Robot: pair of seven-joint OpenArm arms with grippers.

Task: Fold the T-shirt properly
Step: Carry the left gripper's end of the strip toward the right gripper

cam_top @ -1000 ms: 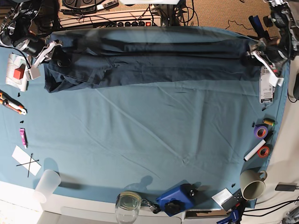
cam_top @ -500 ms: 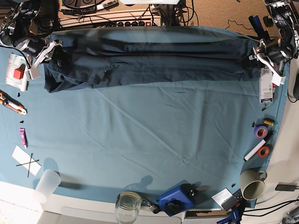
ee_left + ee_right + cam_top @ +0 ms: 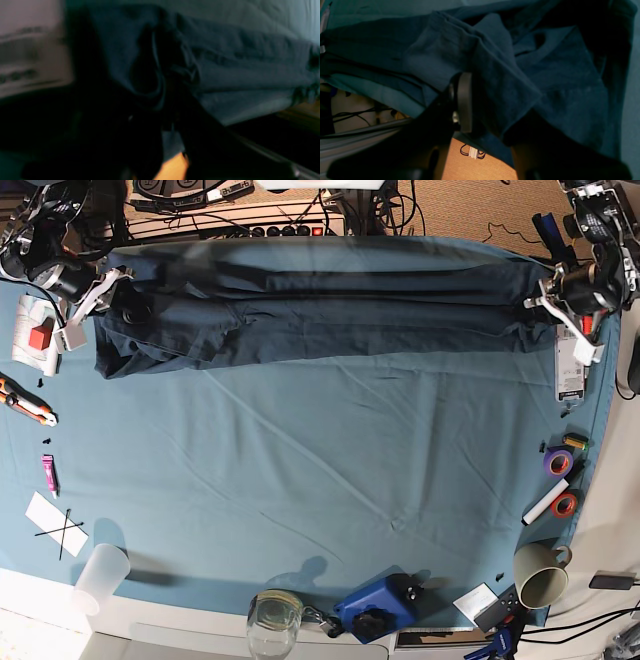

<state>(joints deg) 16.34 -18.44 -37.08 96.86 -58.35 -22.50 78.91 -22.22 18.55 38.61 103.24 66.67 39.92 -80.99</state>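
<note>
The T-shirt's end, now bunched at the fingers, will be let go by my left gripper on the piece of cloth (image 3: pixel 246 317) beside the rumpled cloth near my right gripper.
The dark navy T-shirt (image 3: pixel 320 305) lies as a long folded band along the far edge of the teal tablecloth (image 3: pixel 320 470). My right gripper (image 3: pixel 108 288), on the left of the base view, is shut on the shirt's left end. The right wrist view shows a grey pad (image 3: pixel 464 100) pressed against a fold of shirt (image 3: pixel 500 82). My left gripper (image 3: pixel 548 292) holds the shirt's right end. The left wrist view is dark and blurred, with bunched shirt cloth (image 3: pixel 225 67) at the fingers.
A white box with a red cube (image 3: pixel 40 332), an orange tool (image 3: pixel 25 402) and a marked paper (image 3: pixel 57 525) lie at the left. A plastic cup (image 3: pixel 100 575), glass (image 3: pixel 273 620), blue device (image 3: pixel 375 608) and mug (image 3: pixel 540 575) stand along the front. Tape rolls (image 3: pixel 557 462) lie at the right.
My left gripper has shifted a little sideways and back at the shirt's right end. The right gripper and the shirt's left end have stayed put.
</note>
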